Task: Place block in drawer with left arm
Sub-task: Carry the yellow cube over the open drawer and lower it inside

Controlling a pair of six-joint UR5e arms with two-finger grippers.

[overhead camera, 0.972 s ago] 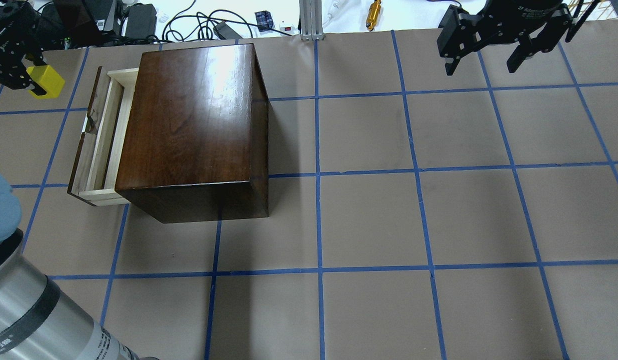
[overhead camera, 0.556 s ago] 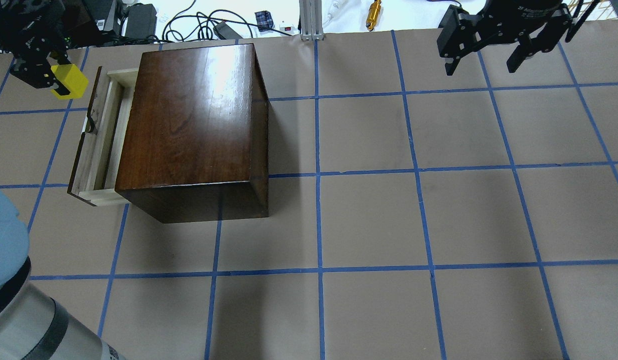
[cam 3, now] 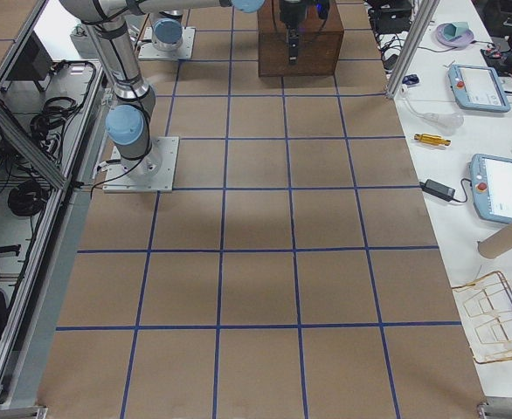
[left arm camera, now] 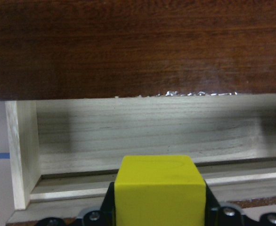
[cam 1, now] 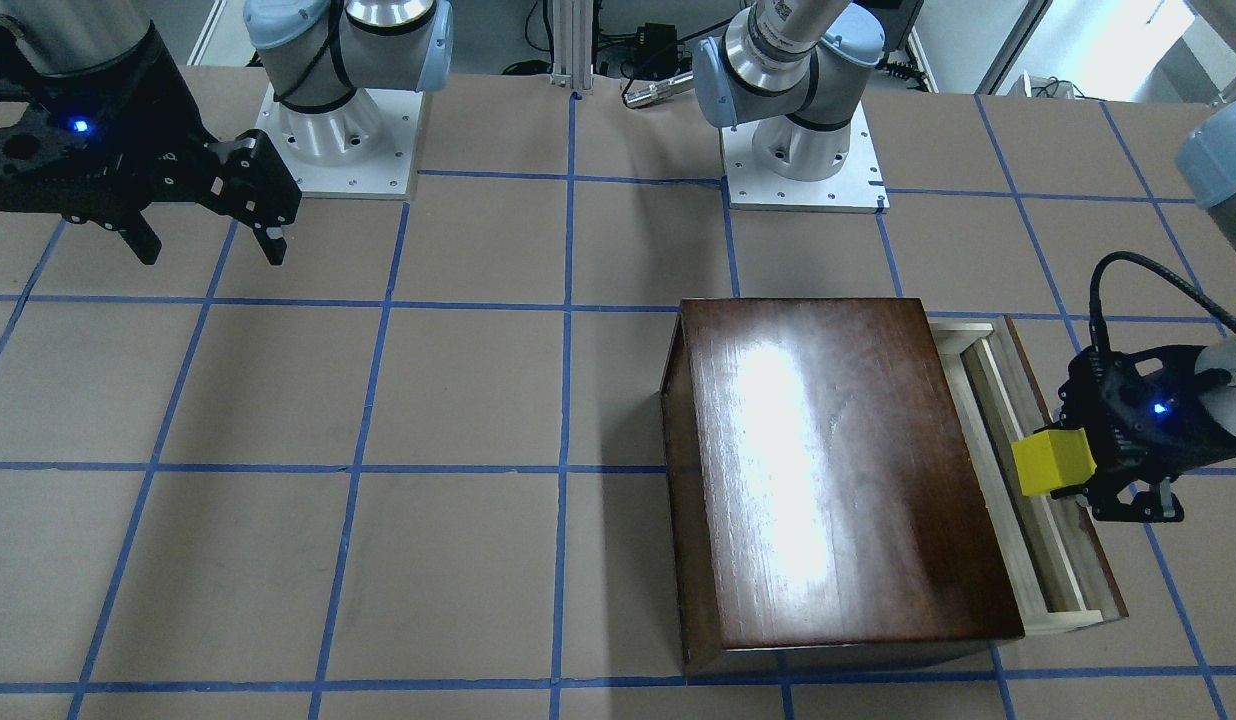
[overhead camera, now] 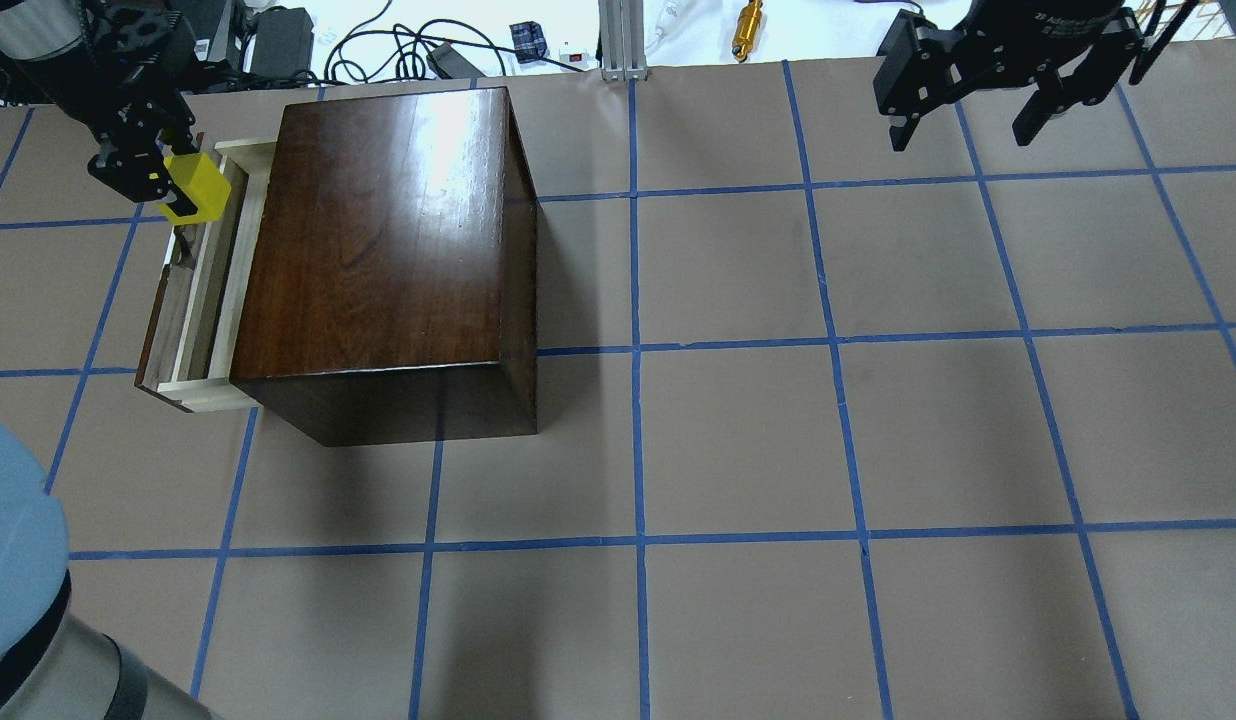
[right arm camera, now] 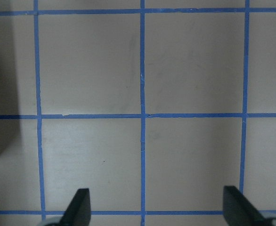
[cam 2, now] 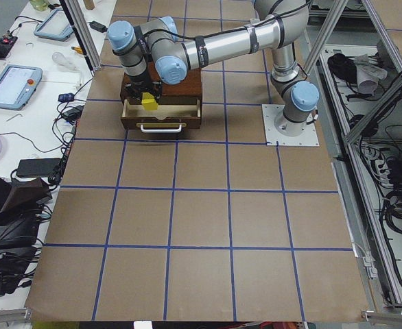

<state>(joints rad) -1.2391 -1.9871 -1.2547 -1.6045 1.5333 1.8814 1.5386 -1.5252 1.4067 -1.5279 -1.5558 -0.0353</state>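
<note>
Next, I let go of the yellow block, still held above the open drawer, with my left gripper on the pale drawer's bottom (cam 1: 1004, 481) (left arm camera: 158, 141), about halfway along the edge of the dark-brown box.
My left gripper (overhead camera: 173, 192) is shut on the yellow block (overhead camera: 200, 189) and holds it above the far end of the open drawer (overhead camera: 210, 290). The front view shows the block (cam 1: 1052, 462) over the drawer's tray (cam 1: 1023, 520), held by the left gripper (cam 1: 1078, 468). In the left wrist view the block (left arm camera: 160, 188) fills the lower middle, with the pale drawer (left arm camera: 147, 141) below the dark box (left arm camera: 138, 42). The drawer sticks out of the dark-brown box (overhead camera: 388, 250). My right gripper (overhead camera: 968, 115) hangs open and empty over the far right of the table, at the far left in the front view (cam 1: 208, 235).
Blue tape lines grid the brown table (overhead camera: 738, 430). Cables and small tools (overhead camera: 748, 30) lie beyond the far edge. The left arm's elbow (overhead camera: 18, 600) fills the near left corner.
My left gripper has carried the yellow block rightward, from outside the drawer front to over the open drawer. The right gripper has not moved.
</note>
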